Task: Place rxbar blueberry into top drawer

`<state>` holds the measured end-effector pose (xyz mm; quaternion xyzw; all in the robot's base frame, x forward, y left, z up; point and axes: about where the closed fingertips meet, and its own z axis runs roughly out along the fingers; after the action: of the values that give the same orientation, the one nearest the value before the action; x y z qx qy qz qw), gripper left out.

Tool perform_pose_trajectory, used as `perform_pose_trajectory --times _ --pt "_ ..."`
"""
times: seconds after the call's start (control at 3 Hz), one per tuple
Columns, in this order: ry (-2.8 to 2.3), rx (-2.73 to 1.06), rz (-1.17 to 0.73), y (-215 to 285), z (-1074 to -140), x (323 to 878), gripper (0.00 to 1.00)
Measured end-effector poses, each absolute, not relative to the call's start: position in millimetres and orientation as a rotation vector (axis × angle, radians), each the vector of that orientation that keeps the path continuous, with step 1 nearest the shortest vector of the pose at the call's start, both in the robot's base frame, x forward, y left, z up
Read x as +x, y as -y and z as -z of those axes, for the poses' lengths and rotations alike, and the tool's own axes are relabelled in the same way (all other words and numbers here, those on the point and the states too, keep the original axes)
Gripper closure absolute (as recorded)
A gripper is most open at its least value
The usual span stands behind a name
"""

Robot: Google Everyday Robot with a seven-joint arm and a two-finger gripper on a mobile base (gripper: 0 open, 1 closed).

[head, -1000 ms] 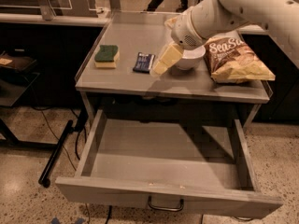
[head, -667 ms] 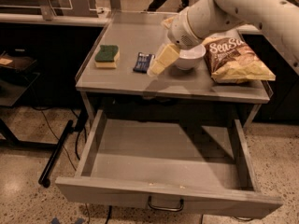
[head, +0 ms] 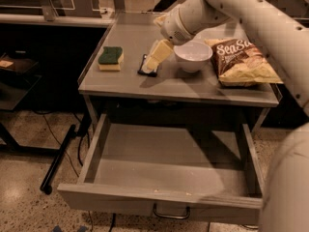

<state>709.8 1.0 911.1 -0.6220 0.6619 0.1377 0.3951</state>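
The gripper should next close on the middle of the rxbar blueberry (head: pixel 149 65), the dark bar that sits between the sponge and the bowl.
The rxbar blueberry (head: pixel 145 72) is a small dark bar lying on the grey table (head: pixel 183 88), between the sponge and the bowl. My gripper (head: pixel 153 62) reaches down from the upper right and sits right over the bar, covering most of it; only the bar's near and left edges show. The top drawer (head: pixel 159 203) is pulled out wide below the tabletop. Its inside looks bare, and a metal loop handle (head: pixel 172 212) sits on the front panel.
A green-and-yellow sponge (head: pixel 110 58) lies left of the bar. A white bowl (head: pixel 192 55) stands just right of the gripper, and a chip bag (head: pixel 241 62) lies at the table's right. A black bar (head: pixel 58 158) leans on the floor at the left.
My gripper has moved left from beside the bowl to right over the bar, which showed fully before. The drawer, sponge, bowl and bag have not moved.
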Motion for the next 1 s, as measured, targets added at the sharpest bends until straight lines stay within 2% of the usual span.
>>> perform_pose_trajectory --times 1.0 --pt "-1.711 -1.606 -0.427 -20.6 -879.7 743.4 0.0"
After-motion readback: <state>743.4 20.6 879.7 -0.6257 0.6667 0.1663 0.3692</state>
